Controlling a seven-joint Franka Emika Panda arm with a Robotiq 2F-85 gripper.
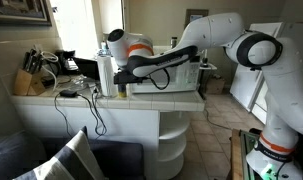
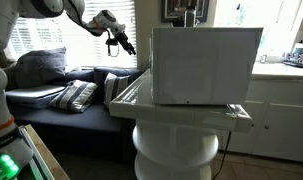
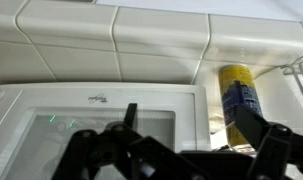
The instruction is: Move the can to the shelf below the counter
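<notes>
The upper part of the can (image 1: 122, 93) (image 3: 238, 128), near the top of its dark blue label, is the next place my gripper will go to and close on.
The can (image 3: 236, 92) is a yellow-green cylinder with a dark blue label. It stands upright on the tiled counter (image 1: 51, 104) beside the white microwave (image 3: 101, 120), and it also shows in an exterior view (image 1: 122, 88). My gripper (image 3: 184, 110) is open and empty, just above the microwave's edge, with its right finger in front of the can's lower part. It shows in both exterior views (image 1: 133, 80) (image 2: 118, 42). The rounded white shelf (image 1: 174, 130) sits under the counter's curved end (image 2: 177, 150).
The microwave (image 2: 206, 65) takes up much of the counter's end. A knife block (image 1: 29, 80), cables and small appliances stand further along the counter. A sofa with cushions (image 2: 76, 95) is below and in front.
</notes>
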